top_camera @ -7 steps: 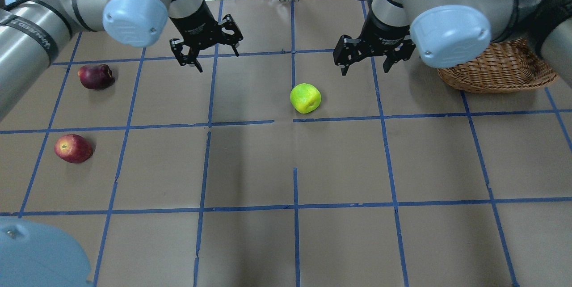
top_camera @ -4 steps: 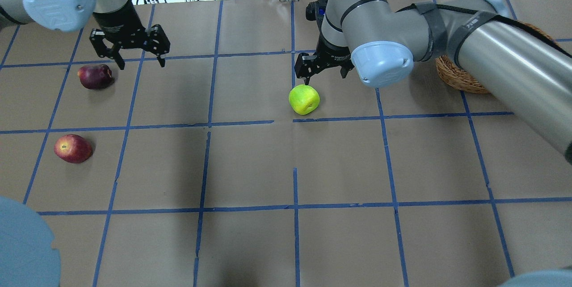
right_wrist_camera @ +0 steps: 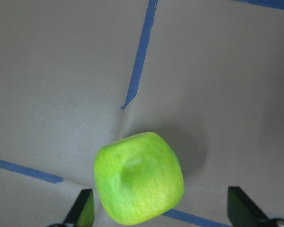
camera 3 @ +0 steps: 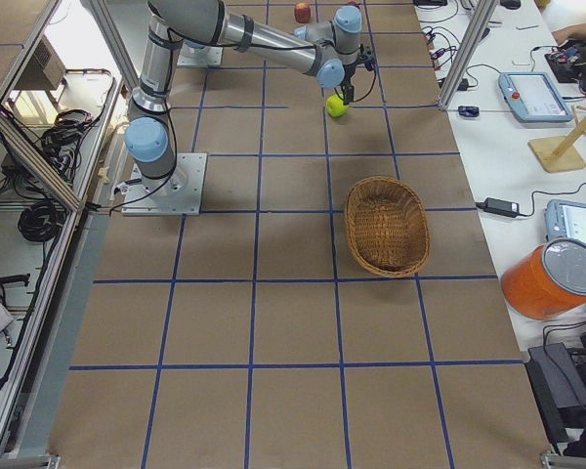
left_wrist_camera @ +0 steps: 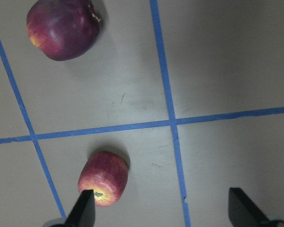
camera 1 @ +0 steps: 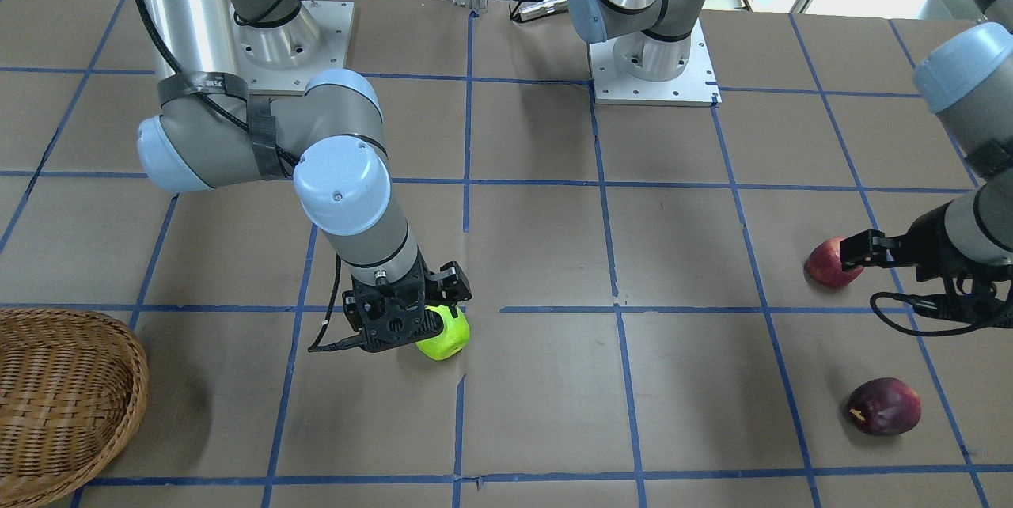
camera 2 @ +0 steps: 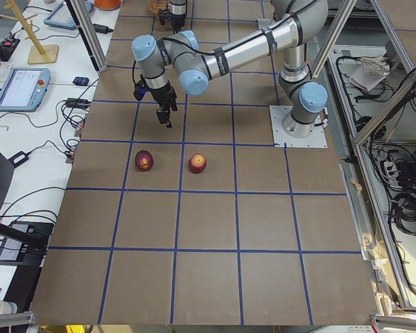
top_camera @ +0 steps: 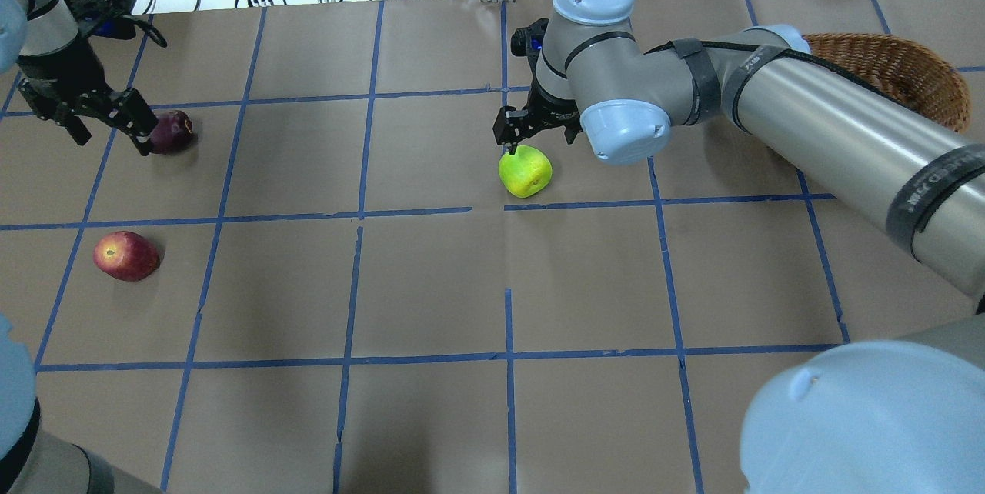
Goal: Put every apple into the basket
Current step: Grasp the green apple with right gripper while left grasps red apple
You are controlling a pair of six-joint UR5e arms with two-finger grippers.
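Note:
Next, I close my left gripper around the middle of the red apple (camera 1: 832, 263) (left_wrist_camera: 104, 178), which is closer to its fingers than the maroon apple.
The lime green apple (top_camera: 525, 173) lies mid-table. My right gripper (top_camera: 539, 144) is open and low over it. In the right wrist view the green apple (right_wrist_camera: 138, 177) sits between the fingertips (right_wrist_camera: 84, 208), closer to the left one. The maroon apple (top_camera: 173, 131) and the red apple (top_camera: 125, 255) lie at the table's left. My left gripper (top_camera: 108, 136) is open and empty above them. In the left wrist view the red apple (left_wrist_camera: 104, 177) is beside the left fingertip and the maroon apple (left_wrist_camera: 64, 28) is farther off. The wicker basket (top_camera: 893, 63) stands at the far right, partly behind my right arm.
The table is brown paper with a blue tape grid. The basket (camera 3: 386, 225) holds nothing in the right side view. An orange tub (camera 3: 552, 278) and tablets sit on the bench beyond the table edge. My right arm stretches across the right half.
My left gripper has swung left to above the maroon and red apples. My right gripper has moved left and down onto the green apple. The apples have stayed put.

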